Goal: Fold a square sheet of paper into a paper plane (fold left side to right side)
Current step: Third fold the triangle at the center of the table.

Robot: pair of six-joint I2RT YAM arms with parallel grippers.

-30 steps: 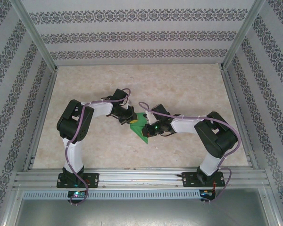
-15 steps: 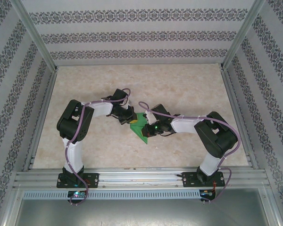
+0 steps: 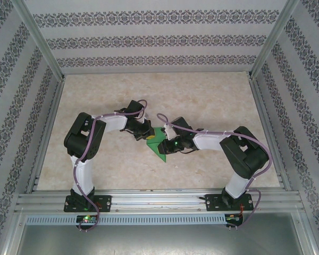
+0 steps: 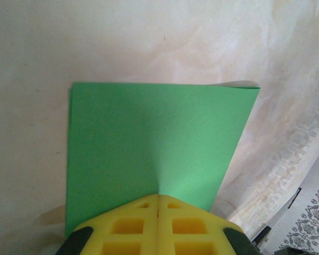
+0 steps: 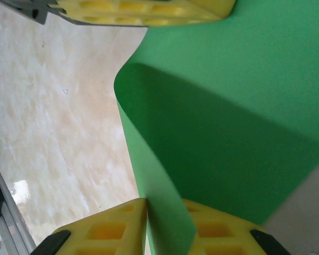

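I should take the flap's edge (image 5: 179, 193) with my right gripper and lower it, because the flap stands steep and curled over the sheet, before my left gripper presses the fold.
The square sheet of paper (image 3: 158, 142) is bright green and lies partly folded on the marbled table (image 3: 202, 95) between the two arms. My left gripper (image 3: 148, 137) is shut, its yellow tips (image 4: 158, 197) pressed together on the near edge of the flat sheet (image 4: 154, 138). My right gripper (image 3: 168, 146) stands at the sheet's other side. In the right wrist view a raised flap of the paper (image 5: 228, 106) curls up and runs down between the yellow fingers (image 5: 109, 231) of my right gripper (image 5: 166, 203), which stand slightly apart. The left gripper's fingers (image 5: 143, 10) show at the top.
Aluminium rails (image 3: 149, 201) run along the near edge, and patterned walls (image 3: 154, 40) close in the back and both sides. Bare marbled tabletop lies behind and beside the paper.
The right gripper's jaws have parted a little around the paper flap. Both arms and the paper stay where they were.
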